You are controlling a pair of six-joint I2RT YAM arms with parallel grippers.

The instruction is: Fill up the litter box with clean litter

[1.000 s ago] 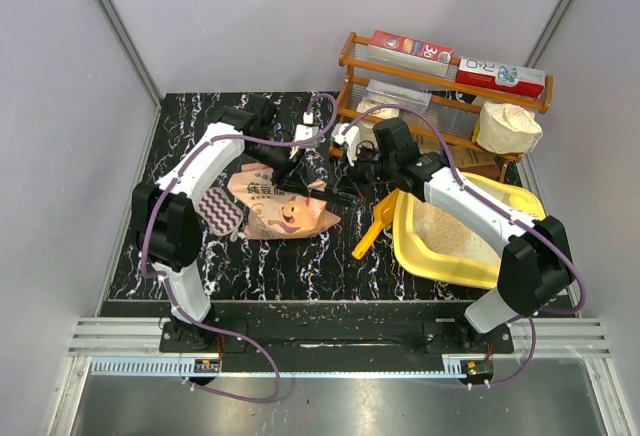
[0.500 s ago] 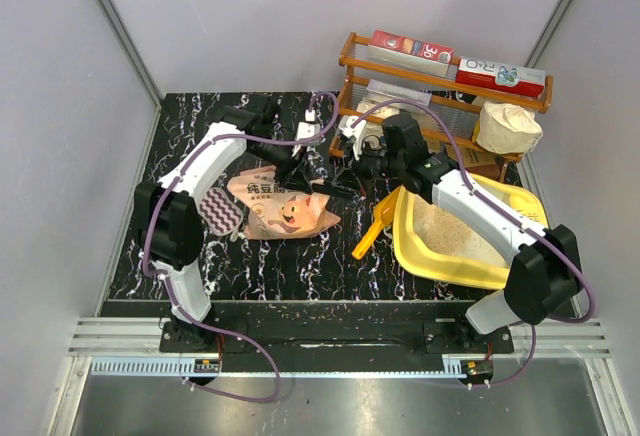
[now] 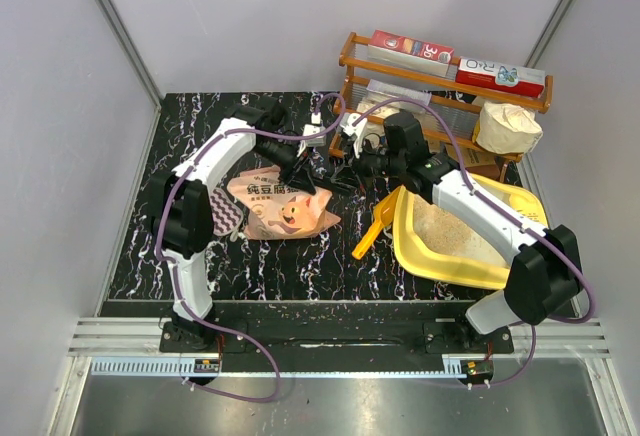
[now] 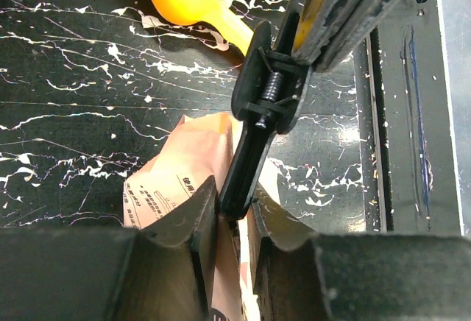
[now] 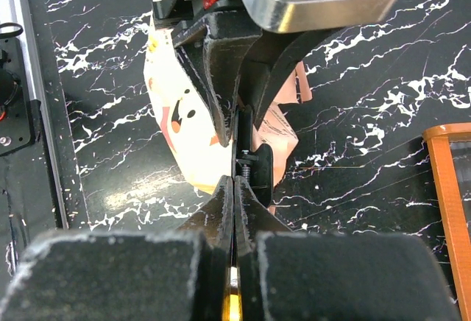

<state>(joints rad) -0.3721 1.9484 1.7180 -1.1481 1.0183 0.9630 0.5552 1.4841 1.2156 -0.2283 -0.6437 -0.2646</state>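
Note:
I need to take the clip's jaws (image 4: 244, 174) in line with my left gripper, as the black spring clip slants across that gripper's fingers, so that both handles of the clip are left facing my right gripper.
The peach-orange litter bag (image 3: 285, 206) lies flat left of centre on the black marble table; it also shows in the left wrist view (image 4: 173, 170) and the right wrist view (image 5: 188, 133). The yellow litter box (image 3: 415, 251) stands tilted at the right with beige litter (image 3: 455, 231) inside. A black spring clip (image 4: 268, 93) hangs between my grippers above the bag's right end, and it also shows in the right wrist view (image 5: 254, 170). My left gripper (image 4: 232, 199) is shut on one end of it. My right gripper (image 5: 235, 181) is shut on the other end.
A yellow-orange scoop (image 3: 375, 224) leans on the box's left rim. A wooden rack (image 3: 440, 86) with boxes and a lumpy white sack (image 3: 507, 126) stands at the back right. A purple-patterned pouch (image 3: 222, 214) lies left of the bag.
My left gripper has moved a little to the right, still over the bag. My right gripper has risen a little, still at the clip.

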